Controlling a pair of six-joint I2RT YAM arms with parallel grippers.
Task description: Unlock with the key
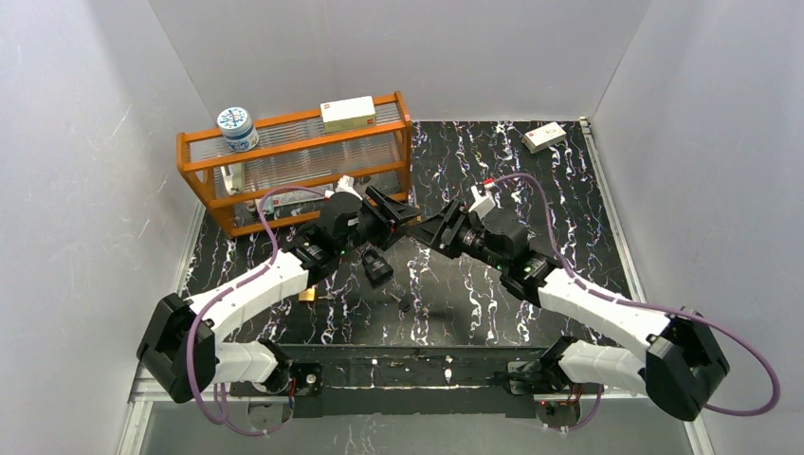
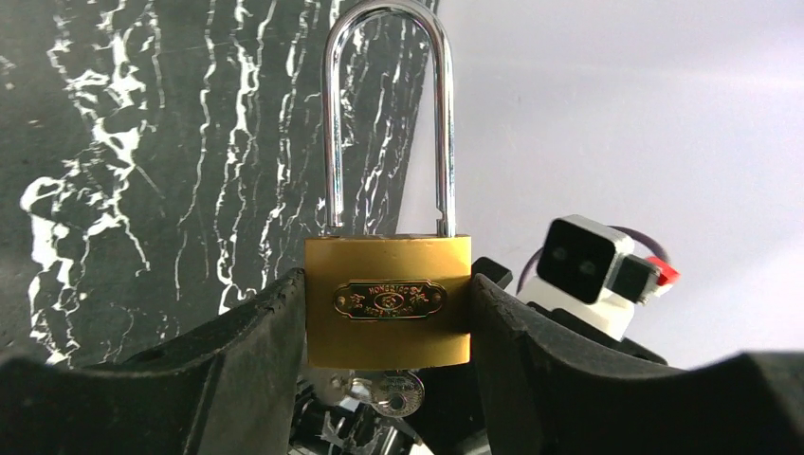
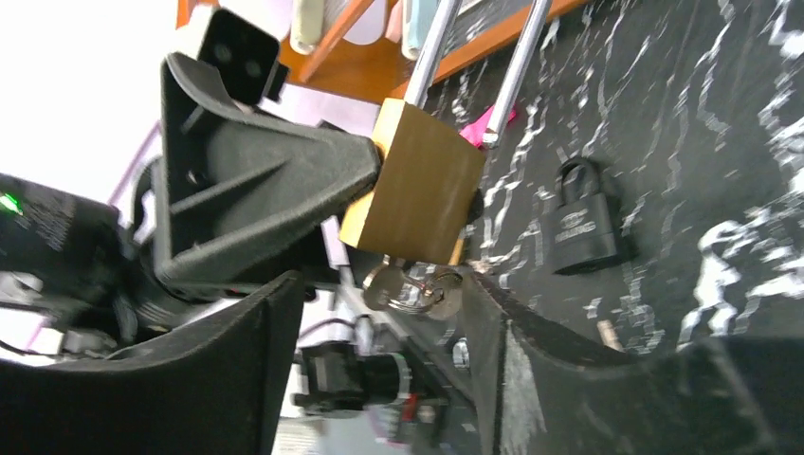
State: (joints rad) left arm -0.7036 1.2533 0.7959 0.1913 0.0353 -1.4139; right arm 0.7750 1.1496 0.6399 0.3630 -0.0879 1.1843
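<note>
One shackle leg sticks out clear of the brass padlock's body, so next my right gripper leaves the key and takes the padlock (image 3: 438,180) by its broad front and back faces from my left gripper.
A brass padlock (image 2: 389,313) with a tall steel shackle (image 2: 387,114) is held upright in the air, and my left gripper (image 2: 387,284) is shut on its body from both sides. In the right wrist view one shackle leg ends clear of the body. A silver key (image 2: 396,391) on a ring sticks out of the padlock's underside. In the right wrist view the padlock (image 3: 422,185) and key (image 3: 406,287) sit just ahead of my right gripper (image 3: 379,289), which is open, one finger on each side of the key. The two grippers face each other over mid-table (image 1: 414,226).
A black padlock (image 1: 377,268) lies on the marble-pattern table (image 1: 531,199) below the grippers. An orange rack (image 1: 294,161) at the back left carries a tin (image 1: 237,128) and a box (image 1: 348,114). A white box (image 1: 544,137) lies at the back right.
</note>
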